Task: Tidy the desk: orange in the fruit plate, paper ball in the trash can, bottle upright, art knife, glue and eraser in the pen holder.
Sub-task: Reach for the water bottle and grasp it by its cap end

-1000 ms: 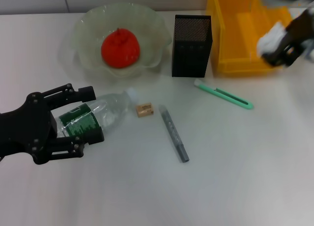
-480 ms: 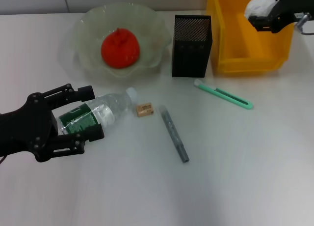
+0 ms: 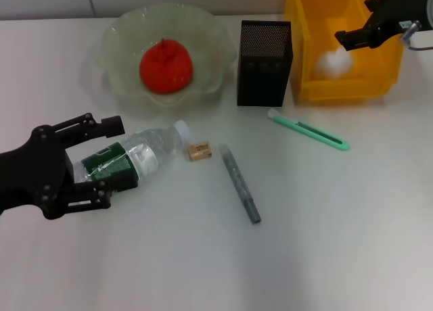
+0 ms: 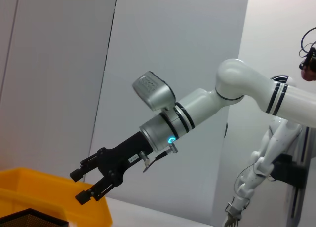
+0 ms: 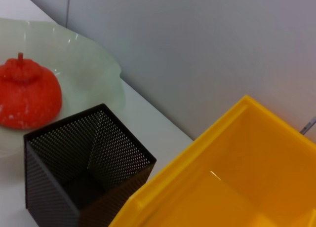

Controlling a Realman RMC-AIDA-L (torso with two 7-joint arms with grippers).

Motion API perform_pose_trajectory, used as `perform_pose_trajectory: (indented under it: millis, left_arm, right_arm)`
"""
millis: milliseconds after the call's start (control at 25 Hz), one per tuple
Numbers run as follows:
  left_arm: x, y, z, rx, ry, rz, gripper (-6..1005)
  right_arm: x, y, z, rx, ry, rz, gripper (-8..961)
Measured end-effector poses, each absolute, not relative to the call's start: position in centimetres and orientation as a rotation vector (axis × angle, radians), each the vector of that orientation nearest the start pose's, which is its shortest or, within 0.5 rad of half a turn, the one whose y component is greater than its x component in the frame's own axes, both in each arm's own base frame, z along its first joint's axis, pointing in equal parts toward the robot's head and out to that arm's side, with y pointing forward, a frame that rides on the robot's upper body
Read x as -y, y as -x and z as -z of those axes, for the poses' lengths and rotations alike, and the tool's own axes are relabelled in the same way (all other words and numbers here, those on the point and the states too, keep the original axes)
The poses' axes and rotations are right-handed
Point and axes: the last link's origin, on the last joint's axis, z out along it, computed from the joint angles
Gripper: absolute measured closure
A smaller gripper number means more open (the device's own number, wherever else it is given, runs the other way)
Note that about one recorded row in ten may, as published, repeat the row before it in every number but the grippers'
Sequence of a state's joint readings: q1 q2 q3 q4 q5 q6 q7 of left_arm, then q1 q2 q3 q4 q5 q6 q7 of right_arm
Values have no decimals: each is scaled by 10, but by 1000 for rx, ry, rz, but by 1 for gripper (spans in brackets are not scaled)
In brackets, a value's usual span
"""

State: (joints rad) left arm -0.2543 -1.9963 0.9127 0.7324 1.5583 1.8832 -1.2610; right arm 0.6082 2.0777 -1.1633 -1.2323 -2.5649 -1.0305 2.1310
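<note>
The robot's left gripper needs to next move to the bottle's neck (image 3: 172,136), just under its cap near the eraser, and close there to stand the bottle upright.
The orange (image 3: 166,66) sits in the pale green fruit plate (image 3: 122,34). A white paper ball (image 3: 331,62) lies inside the yellow trash can (image 3: 338,91). Just above it my right gripper (image 3: 358,20) hangs open and empty; the left wrist view also shows this gripper (image 4: 81,186) with its fingers spread. The clear bottle (image 3: 152,149) lies on its side, and my left gripper (image 3: 114,162) is open, hovering above its green-labelled end. A green art knife (image 3: 308,130), grey glue stick (image 3: 240,184) and small tan eraser (image 3: 199,151) lie on the table, in front of the black mesh pen holder (image 3: 264,54).
The pen holder (image 5: 84,158) stands close between the plate (image 5: 94,59) and the trash can (image 5: 207,172). A wall runs along the back of the white table (image 3: 325,243).
My right gripper carried the paper ball over the trash can and let it go; the ball now lies inside. My left gripper slid slightly left along the bottle.
</note>
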Motion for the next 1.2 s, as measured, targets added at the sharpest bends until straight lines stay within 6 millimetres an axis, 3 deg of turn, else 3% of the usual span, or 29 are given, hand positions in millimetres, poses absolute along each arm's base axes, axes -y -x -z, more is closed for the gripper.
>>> perform_pose_trajectory:
  millis: [120,240,480,640,760,920,1200]
  left_arm:
    - [-256,274,-53,408,2698,1092,178]
    - [-270,271,-63,448,2682,1032,178]
    - [-303,252,-78,521,2717,762,180]
    - [-328,225,-79,554,2752,536,181]
    - [-346,205,-74,590,2752,330,182]
    - [-362,179,-59,544,2784,68,183]
    - [-360,150,-23,368,2863,-261,185]
  right_arm:
    - [-425,-199,-53,-463,2343,121,176]
    - [-408,-204,-67,-500,2433,-3,166]
    - [-348,-226,-91,-442,2630,-298,169]
    - [-309,-247,-96,-383,2674,-400,172]
    - [-286,-259,-98,-365,2683,-454,173]
    - [-269,-271,-104,-404,2657,-483,176]
    - [-259,-282,-114,-453,2606,-508,180]
